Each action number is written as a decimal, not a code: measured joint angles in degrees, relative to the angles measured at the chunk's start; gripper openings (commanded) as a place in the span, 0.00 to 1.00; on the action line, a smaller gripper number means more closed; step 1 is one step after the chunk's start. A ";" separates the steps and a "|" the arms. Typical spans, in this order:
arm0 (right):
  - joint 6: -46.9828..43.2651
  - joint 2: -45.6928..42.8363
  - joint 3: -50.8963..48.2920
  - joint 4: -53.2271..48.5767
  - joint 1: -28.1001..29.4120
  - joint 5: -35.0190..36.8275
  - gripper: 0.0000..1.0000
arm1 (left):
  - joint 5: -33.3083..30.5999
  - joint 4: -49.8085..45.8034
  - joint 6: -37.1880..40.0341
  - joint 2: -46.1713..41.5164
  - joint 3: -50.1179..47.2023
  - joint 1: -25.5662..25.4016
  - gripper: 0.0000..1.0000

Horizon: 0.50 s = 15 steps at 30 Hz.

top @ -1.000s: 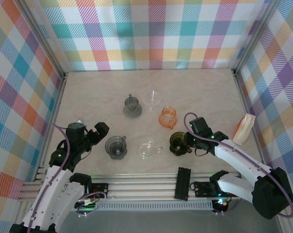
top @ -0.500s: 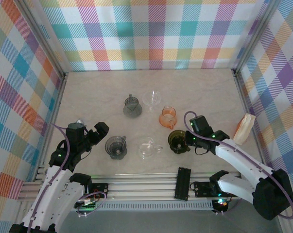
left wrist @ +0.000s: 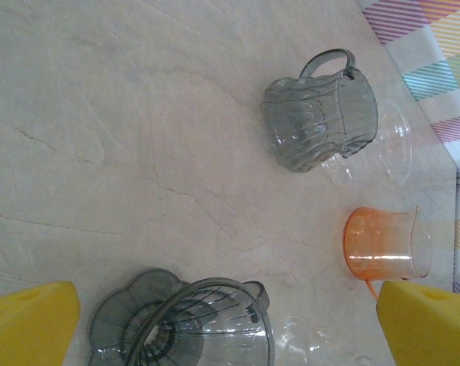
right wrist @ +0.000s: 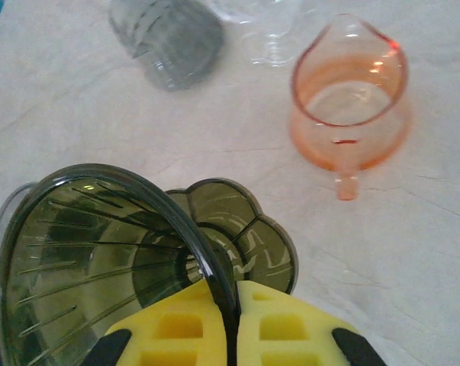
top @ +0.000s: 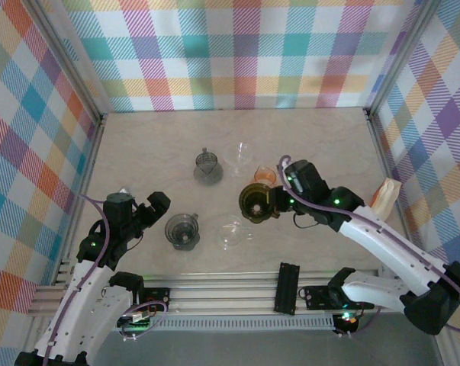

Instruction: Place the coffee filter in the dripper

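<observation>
I will release the olive-green ribbed dripper from my right gripper so that it sits on top of the clear glass pitcher (top: 227, 223) at the front centre.
My right gripper (top: 279, 200) (right wrist: 233, 293) is shut on the rim of an olive-green ribbed dripper (top: 254, 201) (right wrist: 100, 252), with one yellow pad inside the cone and one outside. The dripper hangs tilted above the table, near the middle. A pale, folded paper coffee filter (top: 384, 200) leans against the right wall. My left gripper (top: 155, 206) (left wrist: 228, 324) stands open at the left, its yellow fingertips (left wrist: 31, 324) wide apart over a grey dripper (top: 182, 230) (left wrist: 176, 328) and holding nothing.
A grey ribbed pitcher (top: 207, 167) (left wrist: 317, 122), a clear glass funnel (top: 239, 155) and an orange cup (top: 263, 177) (right wrist: 350, 95) stand behind the olive dripper. A clear glass pitcher (top: 233, 232) sits front centre. A black bar (top: 288, 287) lies on the near rail.
The right gripper closed on the olive dripper's rim, then lifted it and carried it left and away from the front edge. The left arm stayed still.
</observation>
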 measured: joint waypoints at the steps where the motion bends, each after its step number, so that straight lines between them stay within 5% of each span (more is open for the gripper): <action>1: 0.02 1.38 1.31 -0.37 1.16 -0.20 0.00 | -0.02 -0.15 0.02 -0.11 0.00 0.00 1.00; 15: 1.09 15.78 9.70 -2.38 9.84 -3.30 0.00 | -0.17 -1.81 0.02 -0.94 0.02 0.00 1.00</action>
